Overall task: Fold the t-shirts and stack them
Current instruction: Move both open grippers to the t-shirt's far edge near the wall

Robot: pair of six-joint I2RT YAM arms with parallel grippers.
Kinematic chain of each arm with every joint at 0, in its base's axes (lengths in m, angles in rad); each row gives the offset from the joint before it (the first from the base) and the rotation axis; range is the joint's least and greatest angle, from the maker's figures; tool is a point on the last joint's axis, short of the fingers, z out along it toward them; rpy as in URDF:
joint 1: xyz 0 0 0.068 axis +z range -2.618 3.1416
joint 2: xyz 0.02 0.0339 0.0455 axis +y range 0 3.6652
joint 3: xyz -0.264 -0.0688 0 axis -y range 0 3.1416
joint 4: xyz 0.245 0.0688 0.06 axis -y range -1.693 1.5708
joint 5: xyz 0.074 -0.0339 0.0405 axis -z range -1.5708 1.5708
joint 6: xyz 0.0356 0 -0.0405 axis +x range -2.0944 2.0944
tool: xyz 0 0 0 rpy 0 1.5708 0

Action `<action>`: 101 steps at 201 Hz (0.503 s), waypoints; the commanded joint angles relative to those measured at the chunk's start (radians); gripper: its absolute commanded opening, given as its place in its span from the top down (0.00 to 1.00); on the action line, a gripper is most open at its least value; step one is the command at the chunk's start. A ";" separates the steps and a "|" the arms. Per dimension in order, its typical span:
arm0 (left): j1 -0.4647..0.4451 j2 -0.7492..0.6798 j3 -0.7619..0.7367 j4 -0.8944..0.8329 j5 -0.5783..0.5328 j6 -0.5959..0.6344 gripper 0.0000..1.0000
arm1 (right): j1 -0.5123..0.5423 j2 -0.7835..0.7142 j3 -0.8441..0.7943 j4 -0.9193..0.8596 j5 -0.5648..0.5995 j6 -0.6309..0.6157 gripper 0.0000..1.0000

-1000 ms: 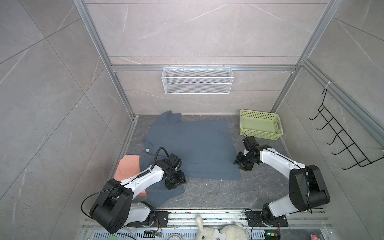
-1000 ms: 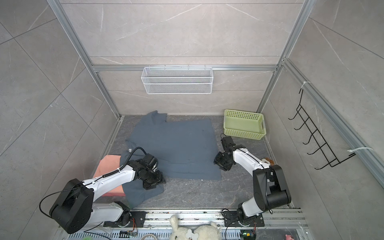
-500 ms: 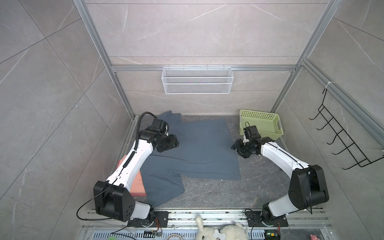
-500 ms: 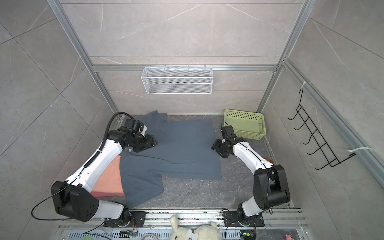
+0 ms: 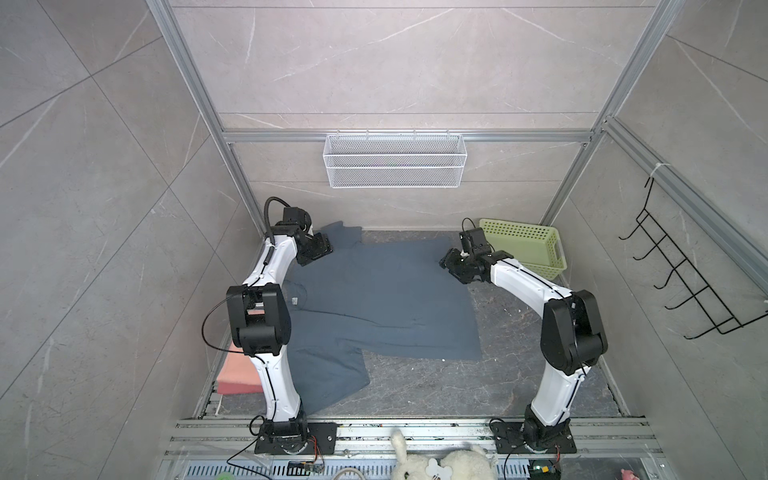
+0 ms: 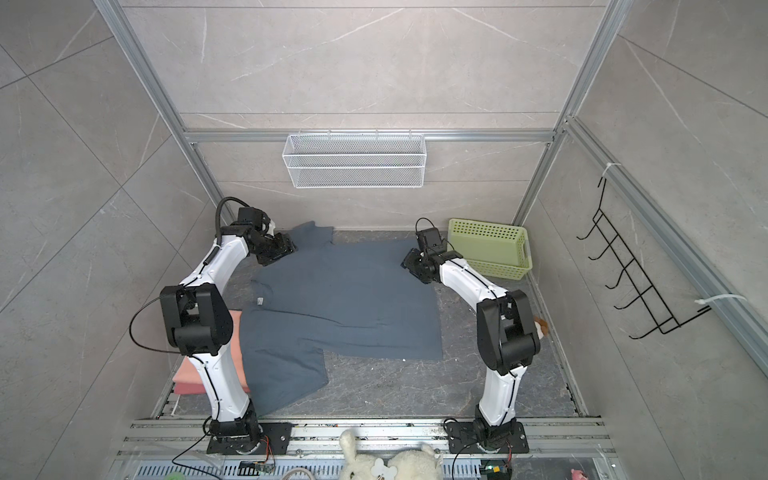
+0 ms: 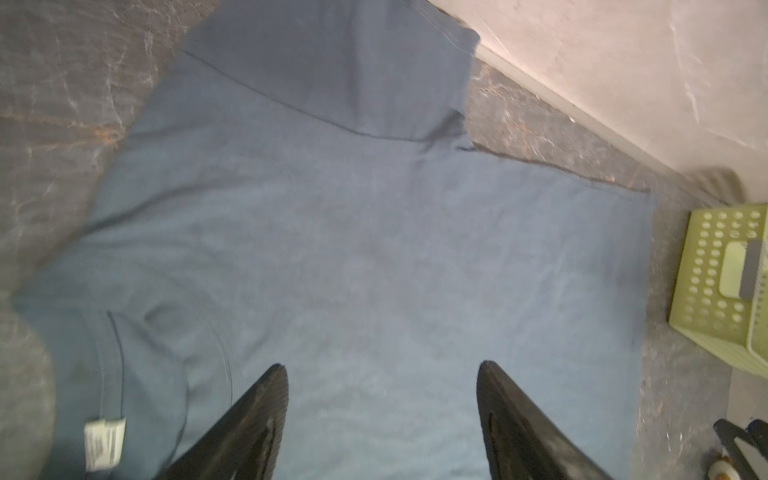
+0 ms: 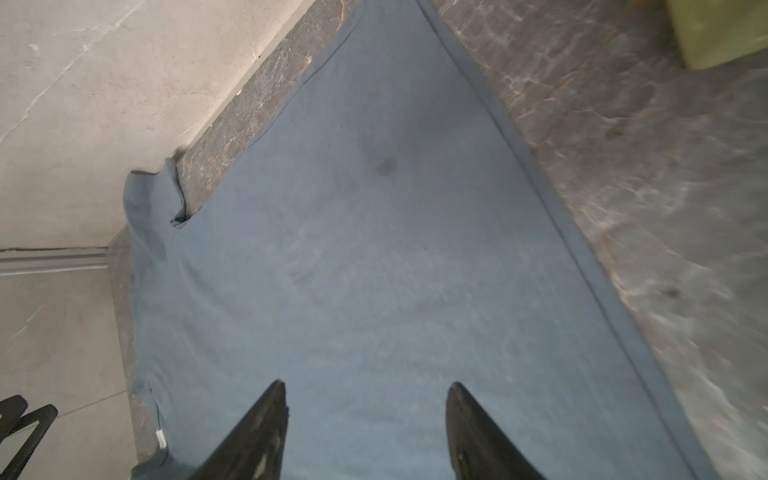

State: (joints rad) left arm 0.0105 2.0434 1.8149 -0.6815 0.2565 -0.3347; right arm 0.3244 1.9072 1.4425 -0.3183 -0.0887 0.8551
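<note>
Next, I bring my left gripper closed on the outer edge of the t-shirt's back side sleeve point(image 5: 323, 229) point(image 7: 209, 28), near the seam at the shoulder.
A large slate blue-grey t-shirt point(image 5: 382, 307) point(image 6: 345, 307) lies spread flat on the dark floor, one sleeve toward the back wall and one toward the front. Folded salmon-pink t-shirts point(image 5: 237, 372) point(image 6: 188, 376) sit at the front left, partly behind the left arm. My left gripper point(image 5: 322, 249) point(image 7: 382, 368) hovers open over the shirt's far left shoulder, near the collar tag point(image 7: 104, 442). My right gripper point(image 5: 449, 264) point(image 8: 365, 384) hovers open over the shirt point(image 8: 374, 249) at its far right corner. Neither holds cloth.
A pale green perforated basket point(image 5: 523, 245) point(image 7: 719, 282) stands at the back right, close behind the right gripper. A white wire basket point(image 5: 395, 166) hangs on the back wall and black hooks point(image 5: 681, 278) on the right wall. A white plush toy point(image 5: 440, 461) lies beyond the front rail.
The left arm swung from the shirt's near sleeve to its far left shoulder. The right gripper moved back along the right hem. Both jaws opened wider.
</note>
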 commanded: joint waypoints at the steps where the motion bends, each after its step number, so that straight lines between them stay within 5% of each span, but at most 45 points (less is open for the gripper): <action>1: 0.006 0.051 0.055 0.069 0.059 -0.021 0.25 | 0.003 0.087 0.066 0.117 0.027 0.039 0.38; 101: 0.039 0.343 0.222 0.123 0.055 -0.130 0.24 | 0.004 0.534 0.538 0.069 0.025 0.079 0.37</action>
State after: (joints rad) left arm 0.0338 2.3562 2.0041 -0.5690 0.2985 -0.4316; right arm 0.3244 2.3737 1.9064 -0.2398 -0.0849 0.9028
